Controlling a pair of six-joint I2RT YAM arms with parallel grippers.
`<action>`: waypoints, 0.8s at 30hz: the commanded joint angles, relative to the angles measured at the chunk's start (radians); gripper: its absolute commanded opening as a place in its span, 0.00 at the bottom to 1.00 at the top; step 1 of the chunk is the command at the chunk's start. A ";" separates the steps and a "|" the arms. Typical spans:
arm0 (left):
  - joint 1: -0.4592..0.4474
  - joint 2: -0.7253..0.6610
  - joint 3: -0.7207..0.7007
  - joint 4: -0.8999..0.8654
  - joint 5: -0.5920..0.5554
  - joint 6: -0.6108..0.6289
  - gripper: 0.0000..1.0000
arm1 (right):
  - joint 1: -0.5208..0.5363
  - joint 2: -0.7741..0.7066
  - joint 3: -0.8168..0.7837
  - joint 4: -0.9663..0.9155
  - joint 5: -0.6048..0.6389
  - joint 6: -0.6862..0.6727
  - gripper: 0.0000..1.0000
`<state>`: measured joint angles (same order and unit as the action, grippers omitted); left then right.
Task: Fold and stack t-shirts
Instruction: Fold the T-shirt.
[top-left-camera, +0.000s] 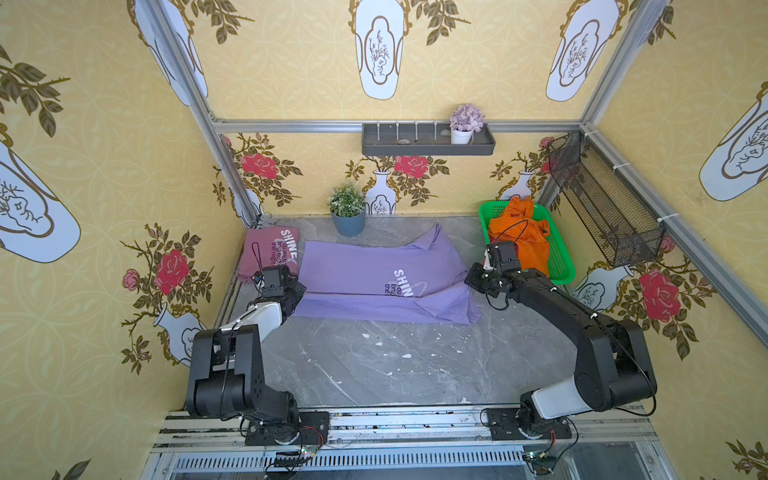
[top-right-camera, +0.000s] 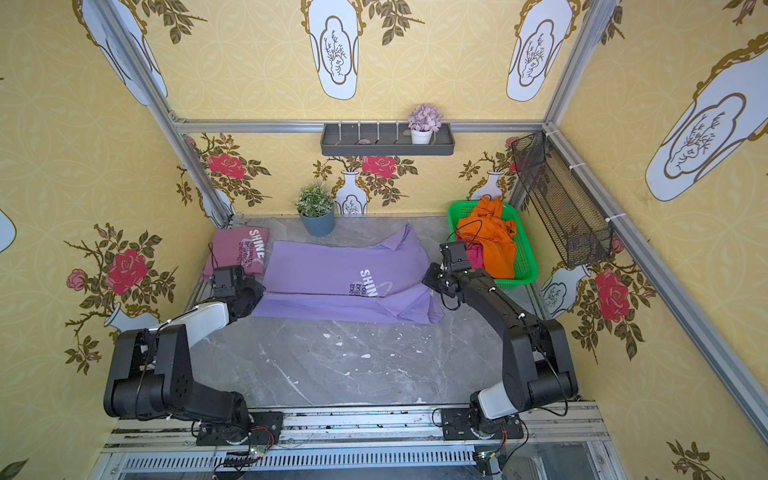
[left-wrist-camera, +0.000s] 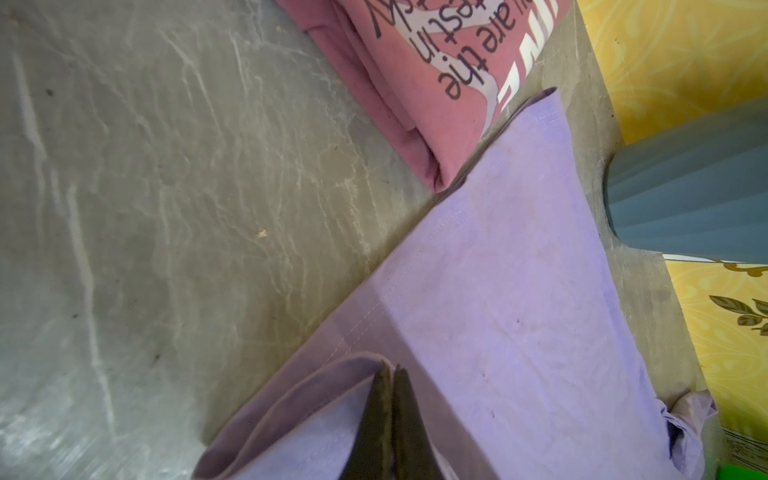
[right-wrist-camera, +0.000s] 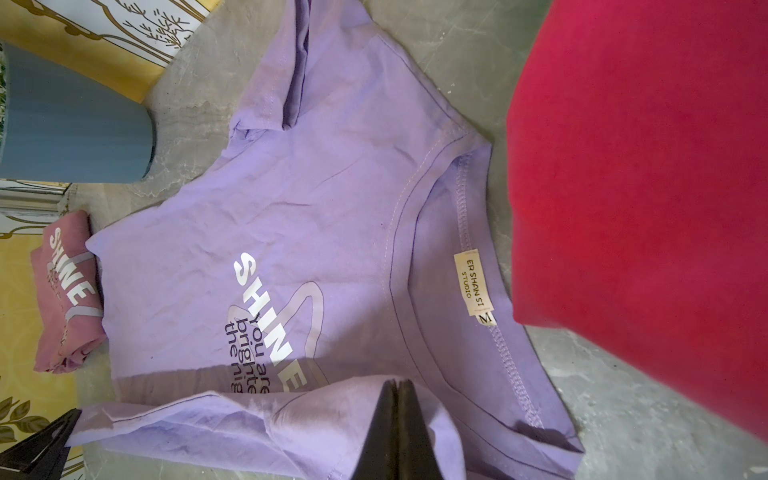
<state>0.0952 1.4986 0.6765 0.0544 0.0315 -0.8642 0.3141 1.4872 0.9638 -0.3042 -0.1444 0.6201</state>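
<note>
My right gripper is holding the turned-over lavender cloth, now at the collar end beside the print. It will let go of it on the shirt's chest (top-left-camera: 449, 268) (right-wrist-camera: 408, 200), between the print and the collar.
A lavender t-shirt (top-left-camera: 365, 274) printed "SHINE" lies spread across the grey table (top-left-camera: 395, 365) in both top views, its near long edge turned over onto itself. My left gripper (left-wrist-camera: 392, 368) is at the shirt's left, hem end. It is shut on the raised fold of lavender cloth (left-wrist-camera: 498, 291). My right gripper (right-wrist-camera: 397, 382) is at the collar end, shut on the turned-over lavender cloth (right-wrist-camera: 311, 187) beside the print. A folded mauve t-shirt (top-left-camera: 266, 253) rests at the back left corner. Orange t-shirts (top-left-camera: 519, 237) and a magenta t-shirt (right-wrist-camera: 644, 208) fill the green basket (top-left-camera: 561, 266).
A blue plant pot (top-left-camera: 348, 222) stands at the back wall just behind the lavender shirt. A black wire basket (top-left-camera: 602, 208) hangs on the right wall above the green basket. A grey shelf (top-left-camera: 428, 143) with a small flower pot is mounted high on the back wall.
</note>
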 joint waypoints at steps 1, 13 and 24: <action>-0.002 0.033 0.009 0.041 -0.023 0.003 0.00 | 0.000 0.017 0.011 0.045 -0.004 -0.017 0.00; -0.018 0.095 0.012 0.078 -0.027 0.023 0.99 | 0.003 0.162 0.137 0.079 -0.048 -0.035 0.00; -0.018 0.032 -0.031 0.067 -0.050 0.033 0.99 | 0.027 0.307 0.272 0.077 -0.052 -0.055 0.00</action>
<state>0.0772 1.5360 0.6556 0.1173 -0.0036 -0.8448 0.3405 1.7748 1.2228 -0.2565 -0.2001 0.5777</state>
